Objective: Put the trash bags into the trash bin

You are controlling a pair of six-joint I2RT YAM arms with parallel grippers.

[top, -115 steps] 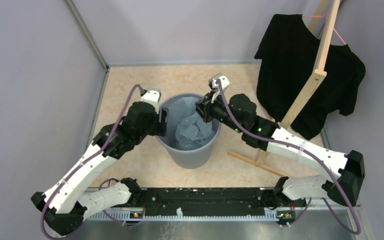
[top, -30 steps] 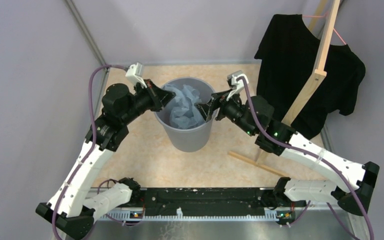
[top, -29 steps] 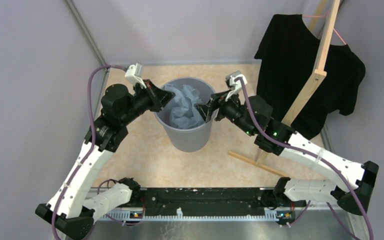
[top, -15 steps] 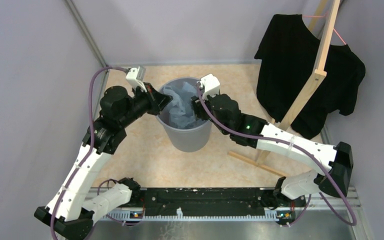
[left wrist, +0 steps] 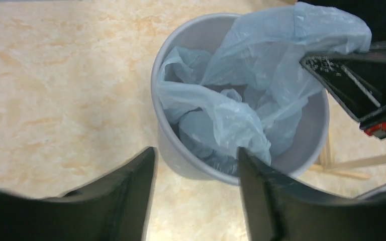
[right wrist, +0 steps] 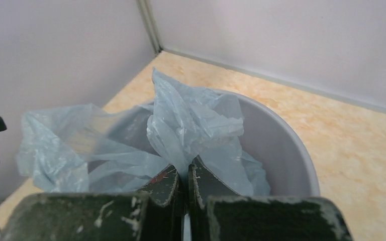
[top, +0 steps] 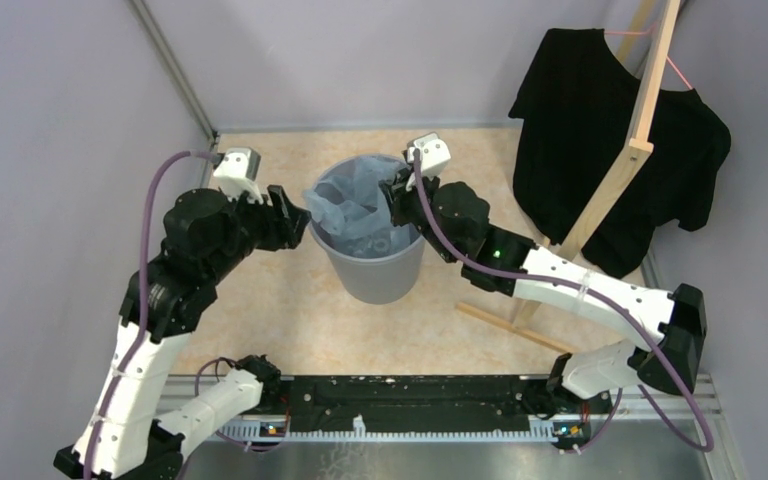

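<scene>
The bag is bunched up in the trash bin's opening, so next my left gripper pinches the bag's loose fold (top: 326, 212) and pulls it away from my right gripper.
The grey trash bin (top: 375, 280) stands mid-floor. The pale blue trash bags (top: 355, 205) fill its mouth, and one fold drapes over the left rim. My right gripper (top: 392, 200) is above the bin's right rim, shut on a bunched fold of bag (right wrist: 196, 115), with its fingertips (right wrist: 186, 173) pinching the film. My left gripper (top: 298, 215) is just left of the bin, open and empty. In the left wrist view its gripper (left wrist: 196, 153) frames the bin's near wall (left wrist: 166, 145), and the bag (left wrist: 231, 105) lies inside.
A black T-shirt (top: 610, 130) hangs on a wooden rack (top: 642, 120) at the back right. The rack's base bar (top: 510, 325) lies on the floor right of the bin. Grey walls close in the back and left.
My left gripper has let go of the bag and backed off to the left of the bin. My right gripper has closed on the bag and has shifted slightly back over the rim.
</scene>
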